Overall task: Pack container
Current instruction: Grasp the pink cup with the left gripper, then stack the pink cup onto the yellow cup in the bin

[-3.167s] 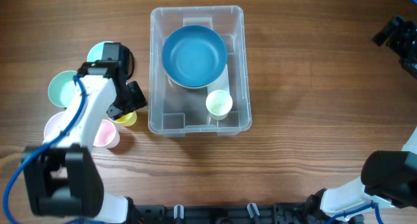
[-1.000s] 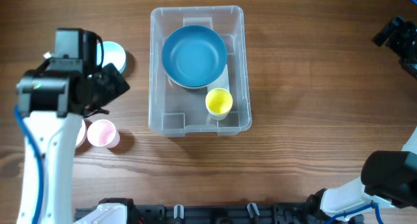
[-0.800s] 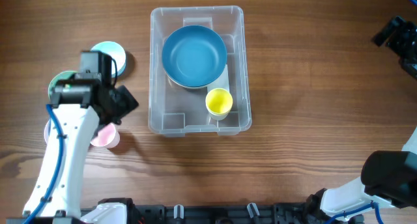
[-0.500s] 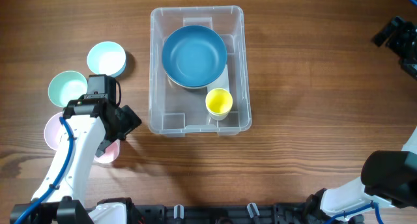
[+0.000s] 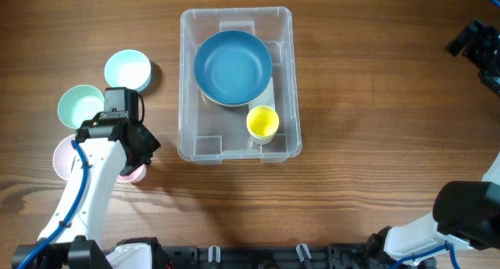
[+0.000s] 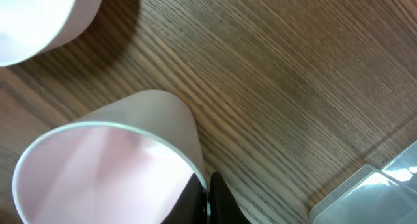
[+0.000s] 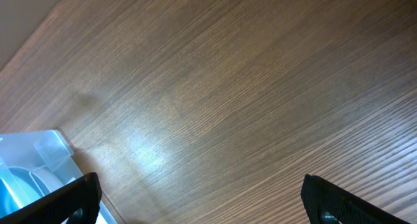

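The robot's left gripper will let go of the pink cup inside the yellow cup in the clear container [image 5: 262, 122].
The clear container [image 5: 186, 81] stands at mid-table and holds a blue bowl [image 5: 233, 66] and a yellow cup [image 5: 262, 122]. My left gripper [image 5: 145, 147] is left of its near corner, shut on the rim of a pink cup [image 5: 133, 173] standing on the table. The left wrist view shows the black fingers [image 6: 207, 193] pinching the wall of the pink cup [image 6: 98, 172], one inside and one outside. My right gripper [image 5: 478, 44] hangs at the far right edge, well away from the container. It is open [image 7: 199, 188] over bare wood.
Three small bowls sit left of the container: light blue [image 5: 127, 69], mint [image 5: 80, 106] and pink [image 5: 61, 158]. The pink bowl [image 6: 36, 15] is close beside the held cup. A container corner [image 6: 374, 188] shows at the lower right of the left wrist view.
My left arm came down from beside the light blue bowl to the pink cup, and its jaws closed on the cup's rim. The right arm has not moved.
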Tool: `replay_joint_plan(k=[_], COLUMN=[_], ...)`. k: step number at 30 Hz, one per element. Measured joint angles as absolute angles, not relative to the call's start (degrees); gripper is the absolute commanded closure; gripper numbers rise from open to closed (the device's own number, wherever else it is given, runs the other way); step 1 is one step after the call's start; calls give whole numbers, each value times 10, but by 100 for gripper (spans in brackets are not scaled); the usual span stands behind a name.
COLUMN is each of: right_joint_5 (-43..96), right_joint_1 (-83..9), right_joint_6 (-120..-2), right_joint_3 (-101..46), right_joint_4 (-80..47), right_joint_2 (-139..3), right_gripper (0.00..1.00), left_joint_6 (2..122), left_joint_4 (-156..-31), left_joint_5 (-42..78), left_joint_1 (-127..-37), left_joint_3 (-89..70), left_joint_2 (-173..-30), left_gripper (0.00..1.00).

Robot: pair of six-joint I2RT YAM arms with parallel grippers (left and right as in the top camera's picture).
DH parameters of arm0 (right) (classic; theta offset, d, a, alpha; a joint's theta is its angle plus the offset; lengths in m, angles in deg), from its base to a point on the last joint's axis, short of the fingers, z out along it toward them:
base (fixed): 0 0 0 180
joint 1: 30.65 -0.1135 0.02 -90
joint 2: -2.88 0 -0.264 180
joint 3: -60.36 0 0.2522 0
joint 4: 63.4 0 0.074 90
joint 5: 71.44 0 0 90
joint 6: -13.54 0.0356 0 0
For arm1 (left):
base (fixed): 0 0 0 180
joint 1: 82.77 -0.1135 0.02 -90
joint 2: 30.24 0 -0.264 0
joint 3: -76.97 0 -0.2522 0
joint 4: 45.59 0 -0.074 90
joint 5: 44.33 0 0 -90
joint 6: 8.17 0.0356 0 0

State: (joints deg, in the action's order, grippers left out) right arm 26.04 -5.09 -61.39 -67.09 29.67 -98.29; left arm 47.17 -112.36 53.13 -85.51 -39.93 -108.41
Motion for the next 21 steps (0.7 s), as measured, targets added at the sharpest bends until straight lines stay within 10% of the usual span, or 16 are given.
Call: replay_joint_plan(k=[8,14,21], right_joint_5=[261,261,261], right_joint_1=[-51,-51,-51], right_joint_6=[-614,-614,-614], right_joint_3=[-671,-671,-671], right_joint_4=[298,298,299], right_joint_2=[-983,-983,-983], right_gripper=[0,0,0], left_joint_6=[489,529,564], left_joint_4=[-1254,-1357,-1309], left_joint_5=[532,524,505], left_joint_1=[-820,-652,-445], left_joint_3=[-245,97,130], left_joint_2=[-1080,-1082,-1170], left_gripper=[96,96,96])
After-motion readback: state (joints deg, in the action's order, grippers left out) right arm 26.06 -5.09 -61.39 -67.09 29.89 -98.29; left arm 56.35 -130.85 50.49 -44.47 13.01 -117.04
